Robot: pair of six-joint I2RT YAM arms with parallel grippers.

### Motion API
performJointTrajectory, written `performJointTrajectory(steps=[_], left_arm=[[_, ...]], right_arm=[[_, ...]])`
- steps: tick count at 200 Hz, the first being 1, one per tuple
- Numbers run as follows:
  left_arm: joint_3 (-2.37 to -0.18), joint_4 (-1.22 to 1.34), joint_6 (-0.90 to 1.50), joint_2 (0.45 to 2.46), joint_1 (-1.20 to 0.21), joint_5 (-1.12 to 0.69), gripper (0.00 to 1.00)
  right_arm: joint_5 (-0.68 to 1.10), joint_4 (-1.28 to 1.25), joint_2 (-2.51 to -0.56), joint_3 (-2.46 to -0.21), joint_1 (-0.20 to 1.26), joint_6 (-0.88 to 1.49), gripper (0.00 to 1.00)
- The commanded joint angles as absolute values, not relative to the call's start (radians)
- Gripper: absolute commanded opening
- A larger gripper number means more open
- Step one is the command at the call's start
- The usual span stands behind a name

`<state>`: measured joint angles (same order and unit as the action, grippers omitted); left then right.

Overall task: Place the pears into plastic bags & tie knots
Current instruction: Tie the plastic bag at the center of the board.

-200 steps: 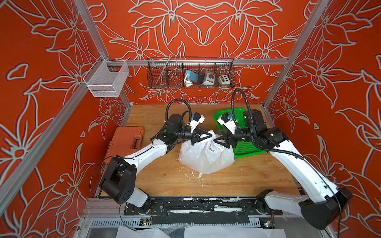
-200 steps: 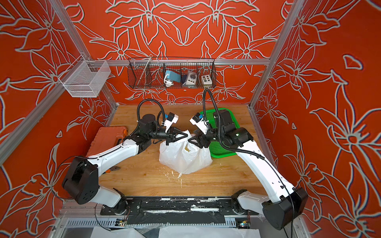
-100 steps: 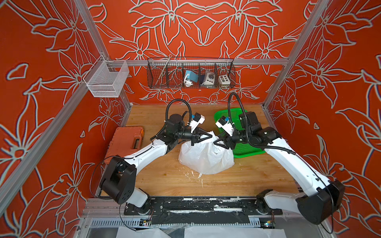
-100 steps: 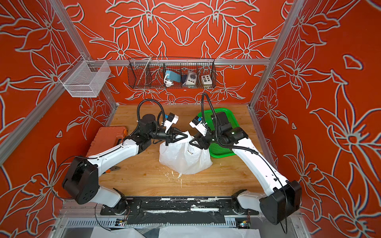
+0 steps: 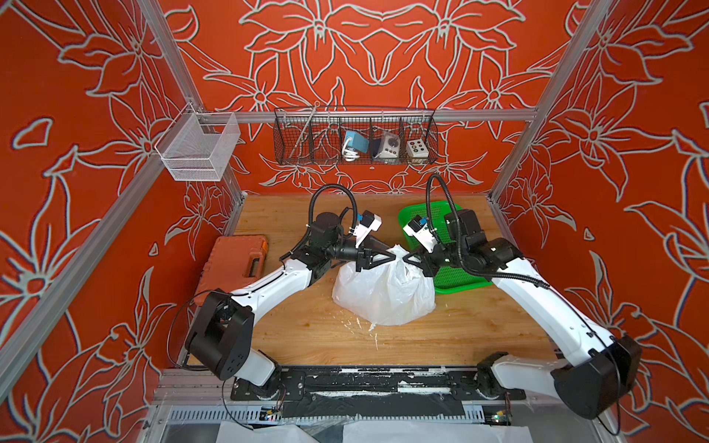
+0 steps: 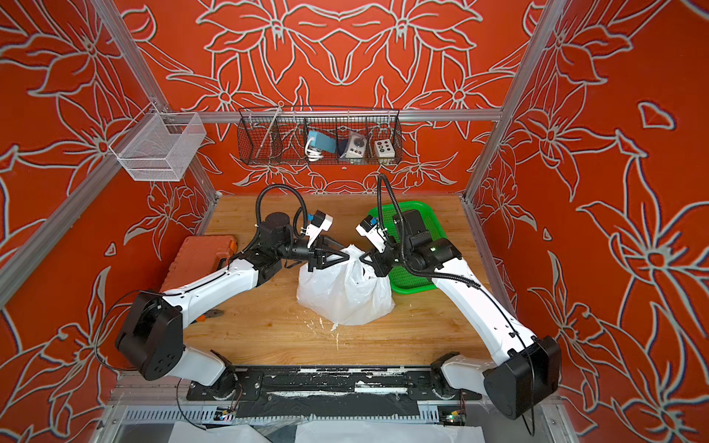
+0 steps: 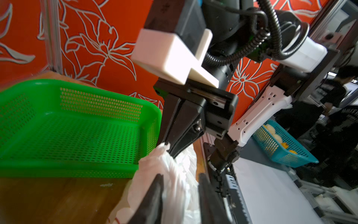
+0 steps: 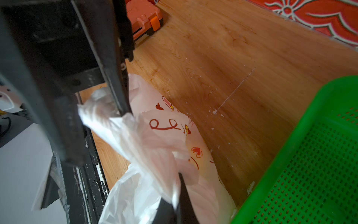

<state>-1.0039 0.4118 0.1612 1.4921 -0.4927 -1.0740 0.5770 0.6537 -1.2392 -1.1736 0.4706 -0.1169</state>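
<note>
My left gripper has loose plastic between its open fingers, and it should close on the bag's top (image 5: 399, 253) before my right gripper lets go of the twisted piece of plastic it pinches.
The white plastic bag (image 5: 383, 295) (image 6: 345, 291) stands bulging on the wooden table, its top gathered between my two grippers. My left gripper (image 5: 392, 255) (image 7: 181, 178) is open, its jaws apart with loose bag plastic lying between them. My right gripper (image 5: 413, 261) (image 8: 179, 176) is shut on a twisted strand of the bag's handle (image 8: 139, 139); the left wrist view shows it (image 7: 168, 147) pinching that white plastic. Red hearts and cartoon prints (image 8: 164, 126) show on the bag. The pears are hidden. Whether a knot has formed, I cannot tell.
A green mesh basket (image 5: 460, 276) sits right behind the right gripper. An orange tool case (image 5: 238, 261) lies at the table's left. A black wire rack (image 5: 356, 138) and a white mesh bin (image 5: 199, 149) hang on the walls. White scraps (image 5: 368, 326) dot the table's front.
The right gripper moved down at the bag's top and shut on the handle. The left gripper, shut on the bag before, has opened its jaws.
</note>
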Motion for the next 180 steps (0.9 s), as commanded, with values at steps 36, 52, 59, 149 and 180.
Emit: performJointTrajectory(steps=[36,52,59,149,180], left_arm=[[-1.044,0.385,0.118,1.535,-0.52,-1.047,0.53],[-1.062,0.359,0.096,1.55,-0.533,-1.032,0.54],[-1.07,0.353,0.092,1.559,-0.538,-1.027,0.54],[-1.082,0.42,0.121,1.592,-0.565,-0.954,0.0],[-1.063,0.43,0.122,1.577,-0.565,-0.923,0.0]], right_arm=[[0.588,0.616,-1.214,-1.155,0.466,-0.088,0.0],[0.609,0.614,-1.215,-1.155,0.469,-0.088,0.0],[0.615,0.614,-1.215,-1.157,0.469,-0.089,0.0],[0.533,0.668,-1.142,-1.152,0.483,-0.05,0.37],[0.46,0.714,-1.01,-1.125,0.483,0.02,0.47]])
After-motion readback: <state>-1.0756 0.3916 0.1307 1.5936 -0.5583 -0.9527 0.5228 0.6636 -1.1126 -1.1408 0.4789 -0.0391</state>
